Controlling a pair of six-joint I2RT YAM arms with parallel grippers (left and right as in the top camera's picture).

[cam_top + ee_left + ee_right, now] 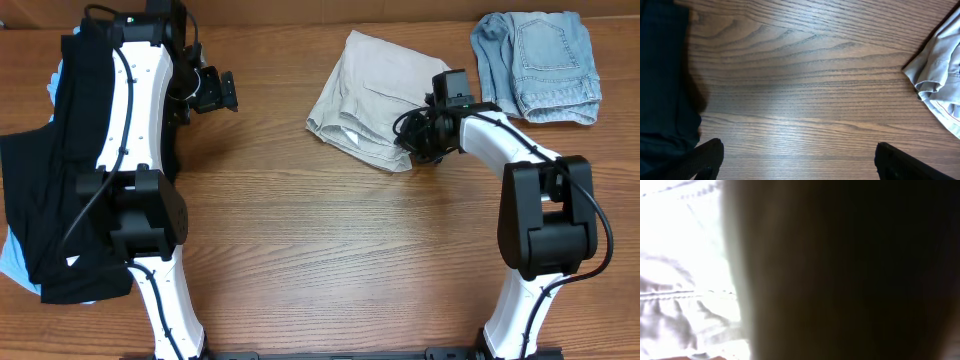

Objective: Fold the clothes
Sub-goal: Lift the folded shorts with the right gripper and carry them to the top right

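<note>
My right gripper will release the pale beige shorts on top of the folded faded blue denim shorts (534,50).
The pale beige shorts (365,95) lie bunched at the back middle of the table; in the left wrist view their corner (940,75) shows at the right edge. My right gripper (412,140) sits at their near right edge, shut on the fabric. The right wrist view is filled by bright pale cloth (680,255) and a dark blur, so its fingers are hidden. My left gripper (225,92) hovers open over bare wood, left of the shorts, its fingers (707,157) wide apart and empty. Black garments (40,190) lie in a pile at the far left.
Folded faded blue denim shorts (540,65) rest at the back right corner. A light blue cloth (15,265) peeks from under the black pile, whose edge (665,75) lies close to my left gripper. Bare wooden tabletop (340,250) spans the front middle.
</note>
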